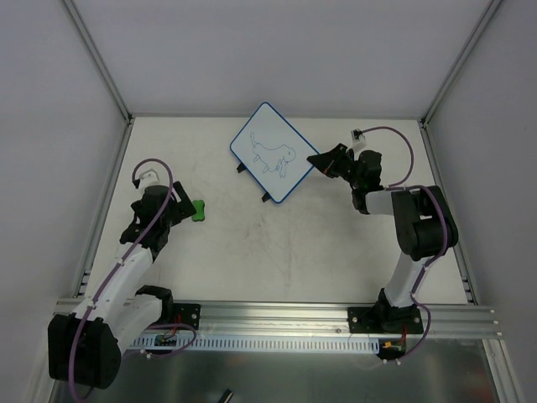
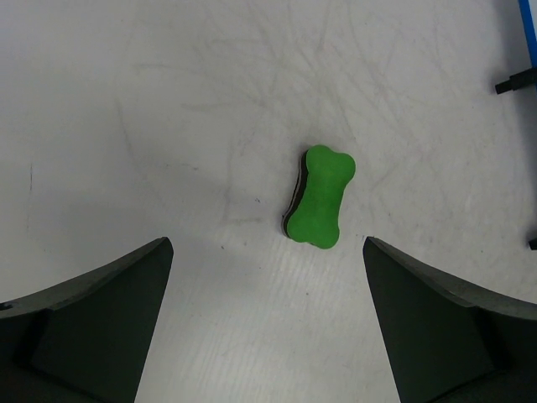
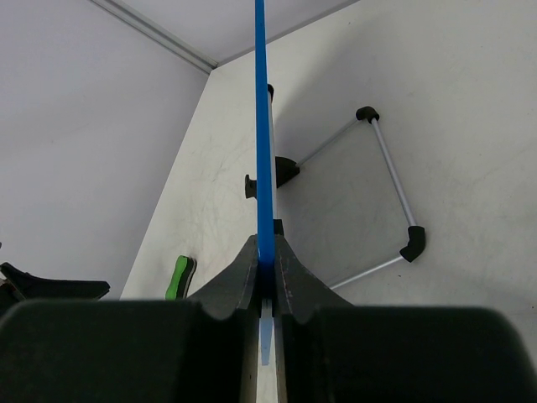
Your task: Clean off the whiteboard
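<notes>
My left gripper should close on the narrow middle (image 1: 198, 211) (image 2: 320, 198) of the green eraser, between its wider ends.
The whiteboard (image 1: 271, 153), white with a blue rim and a blue line drawing, sits at the back middle of the table. My right gripper (image 1: 316, 159) is shut on its right edge; in the right wrist view the blue rim (image 3: 263, 151) runs edge-on between the closed fingers (image 3: 235, 281). A green bone-shaped eraser (image 1: 199, 210) lies on the table at the left. My left gripper (image 1: 180, 206) is open just left of it; in the left wrist view the eraser (image 2: 320, 196) lies ahead of the spread fingers (image 2: 109, 311), not touched.
An opened-out metal stand with black corners (image 3: 386, 193) shows under the board in the right wrist view. White walls and grey frame posts (image 1: 96, 59) enclose the table. An aluminium rail (image 1: 277, 317) runs along the near edge.
</notes>
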You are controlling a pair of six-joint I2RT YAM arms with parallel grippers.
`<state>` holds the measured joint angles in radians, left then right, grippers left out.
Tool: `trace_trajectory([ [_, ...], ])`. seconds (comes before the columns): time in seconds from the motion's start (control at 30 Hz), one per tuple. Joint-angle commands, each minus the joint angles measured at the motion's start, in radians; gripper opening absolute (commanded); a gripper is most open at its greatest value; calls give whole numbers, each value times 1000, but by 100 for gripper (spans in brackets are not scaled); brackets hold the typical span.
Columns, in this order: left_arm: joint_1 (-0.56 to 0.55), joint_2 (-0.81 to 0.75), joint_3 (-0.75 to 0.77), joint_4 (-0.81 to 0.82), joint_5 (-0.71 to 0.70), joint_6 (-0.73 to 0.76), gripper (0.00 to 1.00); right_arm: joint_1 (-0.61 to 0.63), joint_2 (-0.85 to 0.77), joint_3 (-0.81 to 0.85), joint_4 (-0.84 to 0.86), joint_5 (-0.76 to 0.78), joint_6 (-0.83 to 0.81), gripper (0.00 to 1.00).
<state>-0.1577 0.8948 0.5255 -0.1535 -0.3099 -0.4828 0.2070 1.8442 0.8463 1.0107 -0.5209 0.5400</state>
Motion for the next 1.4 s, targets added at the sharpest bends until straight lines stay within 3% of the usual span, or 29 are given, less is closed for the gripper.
trace_trajectory([
  [0.0,-6,58,70,-80,92,-1,99,-11,-17,4,65,18,-23,0],
  [0.23,-54,266,155,-110,186,125,99,-11,-13,7,65,10,-20,0],
  [0.43,-60,487,268,-132,226,203,88,-11,-8,10,66,-1,-15,0],
  [0.67,-68,490,281,-130,166,236,87,-11,-7,11,66,-5,-14,0],
  [0.77,-69,536,310,-127,163,260,78,-11,-8,10,69,-7,-14,0],
  [1.17,-72,645,387,-129,131,277,70,-11,-5,11,75,-11,-14,0],
  [1.2,-74,648,389,-129,127,274,68,-11,-5,13,77,-13,-12,0],
  [1.3,-74,659,395,-127,126,271,48,-9,-3,13,78,-14,-14,0],
  [1.37,-74,671,396,-129,115,265,48,-11,1,14,81,-16,-9,0],
])
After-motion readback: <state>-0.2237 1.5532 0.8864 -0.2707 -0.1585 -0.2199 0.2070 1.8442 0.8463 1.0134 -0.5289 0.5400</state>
